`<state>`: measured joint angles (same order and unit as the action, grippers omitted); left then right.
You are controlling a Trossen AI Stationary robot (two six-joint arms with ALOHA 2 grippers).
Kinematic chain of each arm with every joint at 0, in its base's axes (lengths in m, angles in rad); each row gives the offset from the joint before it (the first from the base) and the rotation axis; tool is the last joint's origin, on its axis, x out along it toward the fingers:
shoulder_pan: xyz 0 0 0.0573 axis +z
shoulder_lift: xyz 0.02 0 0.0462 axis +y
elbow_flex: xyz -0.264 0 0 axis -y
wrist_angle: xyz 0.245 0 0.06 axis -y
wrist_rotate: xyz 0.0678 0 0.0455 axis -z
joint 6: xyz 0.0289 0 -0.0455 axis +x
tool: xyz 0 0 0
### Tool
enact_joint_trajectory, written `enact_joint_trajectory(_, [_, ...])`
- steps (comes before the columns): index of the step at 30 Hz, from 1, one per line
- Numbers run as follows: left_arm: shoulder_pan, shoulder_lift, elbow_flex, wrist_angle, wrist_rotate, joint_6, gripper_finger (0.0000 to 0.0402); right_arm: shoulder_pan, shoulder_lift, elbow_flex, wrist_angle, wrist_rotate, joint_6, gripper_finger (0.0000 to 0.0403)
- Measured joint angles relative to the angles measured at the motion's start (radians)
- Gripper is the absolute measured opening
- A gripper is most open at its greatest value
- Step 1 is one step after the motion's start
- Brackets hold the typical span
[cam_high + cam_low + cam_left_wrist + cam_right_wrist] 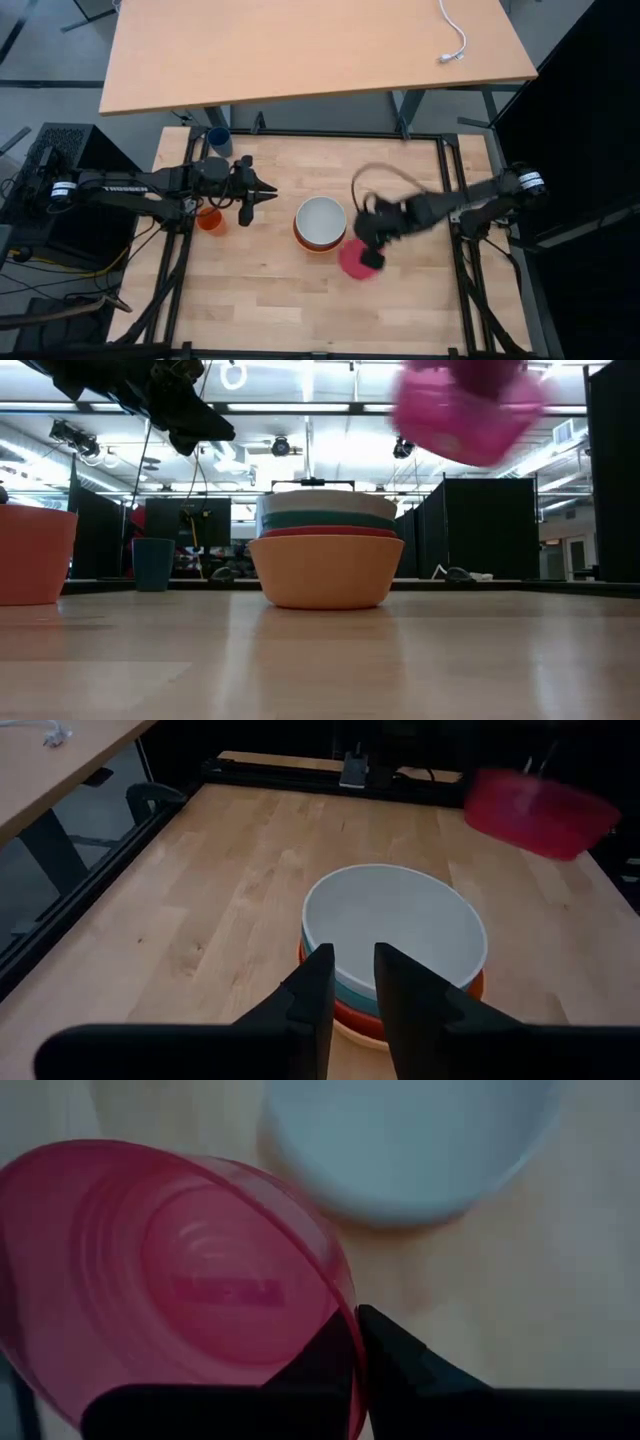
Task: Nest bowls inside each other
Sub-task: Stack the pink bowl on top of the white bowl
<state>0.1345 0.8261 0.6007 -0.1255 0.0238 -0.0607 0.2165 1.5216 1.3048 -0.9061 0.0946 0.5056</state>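
Next, I release the magenta-pink bowl, now hanging in the air near the stack, from my right gripper inside the white bowl on top of the stack [320, 221] [412, 1120].
A stack of nested bowls [320, 223] stands mid-table, the white bowl [395, 925] on top, teal and red-orange rims below it, and the yellow-orange bowl [325, 570] resting on the wood. The magenta-pink bowl [355, 258] hangs in the air just right of and nearer than the stack, with my right gripper [355, 1342] shut on it. It also shows high in the low view [465, 410]. My left gripper [352, 975] hovers left of the stack, pointing at it, its fingers slightly open with nothing between them. My right gripper pinches the pink bowl's rim [345, 1315] between its two fingers, one finger inside the bowl and one outside its wall. The fingers come from above, slanting down. The bowl is lifted clear of the table and tilted, blurred in the views.
A small orange cup [210, 219] stands under the left arm, and a small dark blue cup [219, 140] at the far left corner. A black frame [452, 200] rims the table. Bare wood lies in front of the stack.
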Motion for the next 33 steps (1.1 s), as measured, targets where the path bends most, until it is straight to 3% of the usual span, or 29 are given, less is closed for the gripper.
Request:
enact_joint_trajectory(14, [0.000, 0.000, 0.000, -0.005, 0.003, 0.001, 0.0057, -0.386, 0.095, 0.086, 0.156, -0.246, -0.311, 0.0000])
enact_joint_trajectory(28, [0.001, 0.000, 0.000, -0.011, 0.004, 0.003, 0.0054, -0.387, 0.265, 0.187, 0.155, -0.278, -0.386, 0.0001])
enact_joint_trajectory(33, [0.001, 0.000, 0.000, -0.015, 0.004, 0.003, 0.0061, -0.387, 0.275, 0.188, 0.157, -0.286, -0.394, 0.0024])
